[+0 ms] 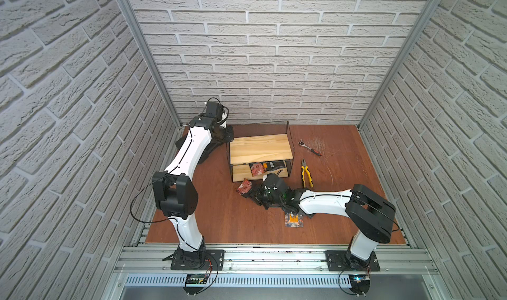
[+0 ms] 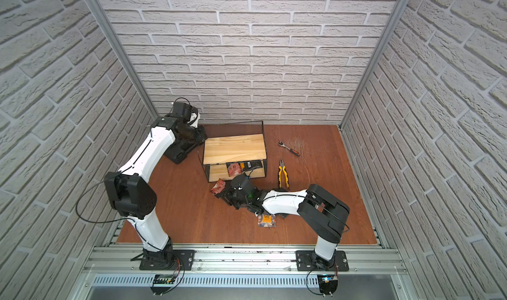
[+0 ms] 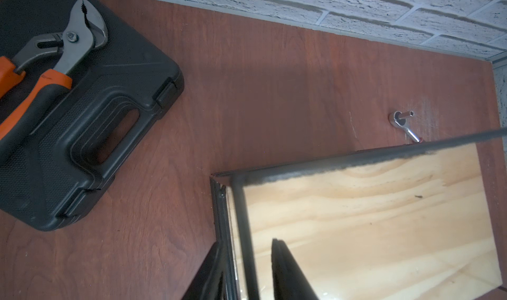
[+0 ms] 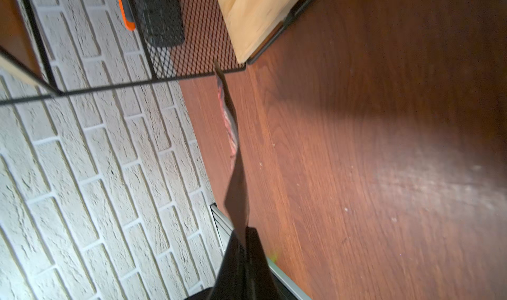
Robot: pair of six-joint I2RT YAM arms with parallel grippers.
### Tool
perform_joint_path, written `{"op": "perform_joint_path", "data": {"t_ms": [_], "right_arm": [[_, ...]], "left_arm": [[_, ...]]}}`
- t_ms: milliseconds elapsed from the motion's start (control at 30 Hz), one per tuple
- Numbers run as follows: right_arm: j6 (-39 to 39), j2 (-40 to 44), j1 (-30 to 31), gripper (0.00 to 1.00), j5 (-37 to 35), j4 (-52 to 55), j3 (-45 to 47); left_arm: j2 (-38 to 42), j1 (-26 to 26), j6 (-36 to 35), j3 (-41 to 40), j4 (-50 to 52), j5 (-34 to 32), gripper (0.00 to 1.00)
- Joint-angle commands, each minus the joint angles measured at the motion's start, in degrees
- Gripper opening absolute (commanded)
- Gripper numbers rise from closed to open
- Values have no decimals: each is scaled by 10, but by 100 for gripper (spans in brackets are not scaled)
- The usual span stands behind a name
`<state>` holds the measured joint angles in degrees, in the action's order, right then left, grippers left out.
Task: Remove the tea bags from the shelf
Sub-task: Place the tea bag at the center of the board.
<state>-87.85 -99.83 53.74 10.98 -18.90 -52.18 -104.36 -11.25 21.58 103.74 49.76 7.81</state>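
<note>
Next, my right gripper sets the red tea bag down on the bare table (image 1: 238, 217) near the front metal rail.
The shelf (image 1: 260, 147) stands at the back middle of the table in both top views, pine boards in a black mesh frame. Several tea bags (image 1: 258, 169) lie on its lower board, red and black ones (image 2: 234, 169). My right gripper (image 1: 251, 192) is low in front of the shelf, shut on a red tea bag (image 1: 244, 187) that hangs just above the table. In the right wrist view this tea bag (image 4: 230, 125) shows edge-on beyond the gripper (image 4: 242, 235). Another tea bag (image 1: 294, 220) lies flat under the right arm. My left gripper (image 3: 247, 242) is open around the shelf's rear left frame wire (image 3: 241, 208).
A black tool case (image 3: 82, 125) with orange-handled pliers (image 3: 55, 62) on top lies left of the shelf, under the left arm. Yellow-handled pliers (image 1: 306, 173) and a ratchet (image 1: 310, 147) lie right of the shelf. Brick walls close in three sides.
</note>
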Motion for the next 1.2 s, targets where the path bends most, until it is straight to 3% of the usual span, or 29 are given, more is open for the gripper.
{"op": "perform_joint_path", "data": {"t_ms": [0, 333, 667, 833, 1000, 1067, 1167], "right_arm": [[87, 14, 11, 3, 84, 39, -30], [182, -73, 33, 3, 168, 168, -104], [218, -99, 39, 3, 181, 269, -120], [217, -68, 35, 31, 155, 269, -107], [200, -25, 19, 45, 128, 257, -87], [180, -4, 10, 46, 115, 233, -68], [142, 32, 0, 31, 75, 185, -31]], "left_arm": [[-15, 4, -8, 7, 5, 2, 33], [-21, 3, -6, 16, 4, 4, 33], [-25, 3, -5, 17, 3, 6, 33], [-22, 3, -6, 15, 4, 4, 33], [-21, 3, -6, 13, 1, 5, 33], [-21, 3, -5, 12, -1, 6, 33], [-20, 3, -7, 12, 1, 5, 33]]}}
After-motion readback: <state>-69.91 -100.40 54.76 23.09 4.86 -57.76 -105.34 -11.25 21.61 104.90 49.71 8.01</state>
